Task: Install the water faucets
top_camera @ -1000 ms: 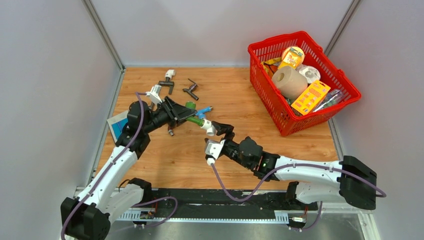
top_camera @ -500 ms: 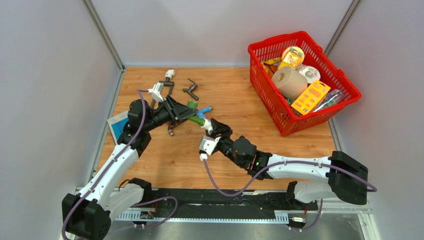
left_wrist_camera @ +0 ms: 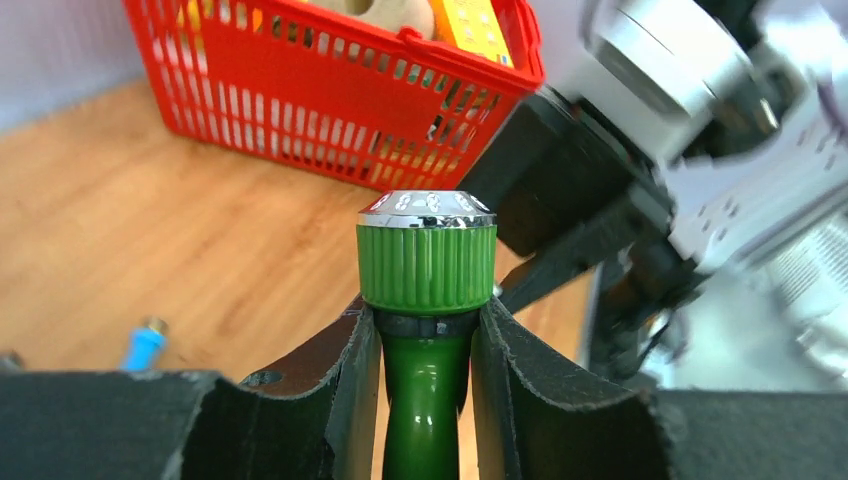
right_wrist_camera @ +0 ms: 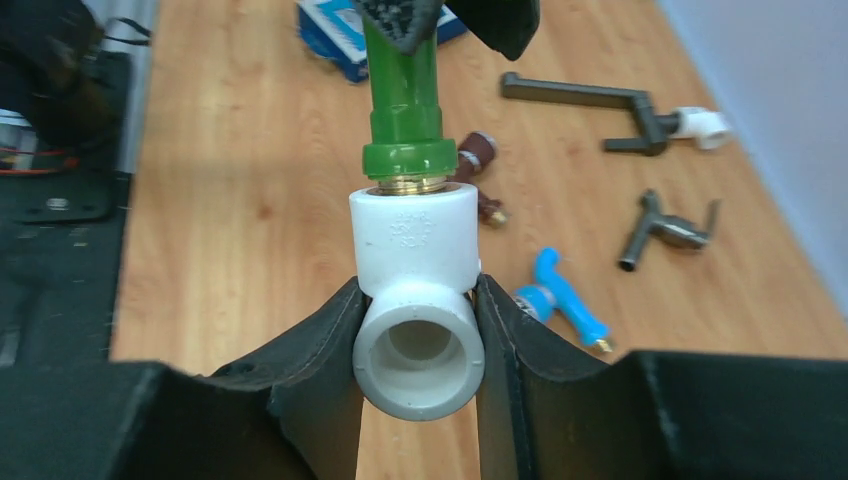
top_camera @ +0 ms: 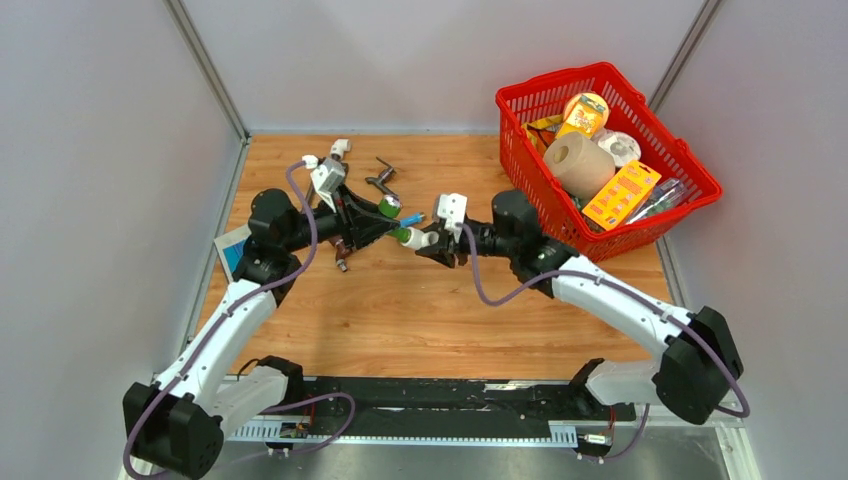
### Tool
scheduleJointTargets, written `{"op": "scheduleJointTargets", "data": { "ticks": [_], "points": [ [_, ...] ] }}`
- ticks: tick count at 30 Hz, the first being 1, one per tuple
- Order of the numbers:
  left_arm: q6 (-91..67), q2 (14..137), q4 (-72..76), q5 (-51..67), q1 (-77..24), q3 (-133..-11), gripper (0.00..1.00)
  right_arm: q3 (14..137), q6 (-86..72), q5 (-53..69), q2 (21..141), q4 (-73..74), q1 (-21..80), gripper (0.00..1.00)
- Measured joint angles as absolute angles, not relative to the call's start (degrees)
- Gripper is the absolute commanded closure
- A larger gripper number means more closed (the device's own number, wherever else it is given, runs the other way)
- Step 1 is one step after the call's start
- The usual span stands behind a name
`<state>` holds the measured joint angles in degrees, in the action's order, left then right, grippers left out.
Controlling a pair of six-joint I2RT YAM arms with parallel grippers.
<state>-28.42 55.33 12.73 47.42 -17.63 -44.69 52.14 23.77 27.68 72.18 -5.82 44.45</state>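
Next, my right gripper opens, turns back and grips the elbow (right_wrist_camera: 415, 238) again to screw it further, because the green faucet's brass thread shows above the white elbow fitting.
My left gripper (top_camera: 378, 222) is shut on the green faucet (top_camera: 398, 236), held above the table; the left wrist view shows its ribbed green cap (left_wrist_camera: 427, 265) between my fingers (left_wrist_camera: 345, 370). My right gripper (top_camera: 432, 245) is shut on a white elbow fitting (top_camera: 424, 240). In the right wrist view the green faucet (right_wrist_camera: 405, 100) sits with its brass thread in the top of the elbow (right_wrist_camera: 417, 300). A blue faucet (top_camera: 412, 218), a brown faucet (top_camera: 343, 262) and a dark grey faucet (top_camera: 380, 178) lie on the table.
A second dark grey faucet (top_camera: 333, 167) joined to a white elbow (top_camera: 340, 147) lies at the back left. A blue and white box (top_camera: 232, 250) lies at the left edge. A red basket (top_camera: 640, 235) full of groceries stands at the back right.
My right arm has swung to the back and turned, its gripper now closed on the white elbow on the green faucet. My left gripper has turned with the faucet and shifted slightly back.
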Motion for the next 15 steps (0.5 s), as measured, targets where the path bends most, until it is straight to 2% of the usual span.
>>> {"op": "scheduleJointTargets", "data": {
  "ticks": [6, 11, 14, 15],
  "points": [
    [-4.4, 60.14, 10.79, 58.33, -17.63, -49.23, 1.0, 59.55, 9.8, 53.54, 80.9, -2.24, 34.02, 1.0],
    [12.75, 62.48, 2.22, 63.31, -17.61, -54.41, 1.0, 64.86, 0.23, 65.93, 87.57, -1.98, 29.82, 0.98],
    [21.41, 61.43, -2.2, 64.45, -17.65, -55.09, 1.0, 67.44, -3.95, 71.44, 90.83, -1.96, 28.32, 0.84],
    [23.35, 60.69, -2.66, 64.4, -17.69, -54.65, 1.0, 68.12, -4.91, 72.77, 91.7, -1.91, 28.1, 0.76]
  ]
}}
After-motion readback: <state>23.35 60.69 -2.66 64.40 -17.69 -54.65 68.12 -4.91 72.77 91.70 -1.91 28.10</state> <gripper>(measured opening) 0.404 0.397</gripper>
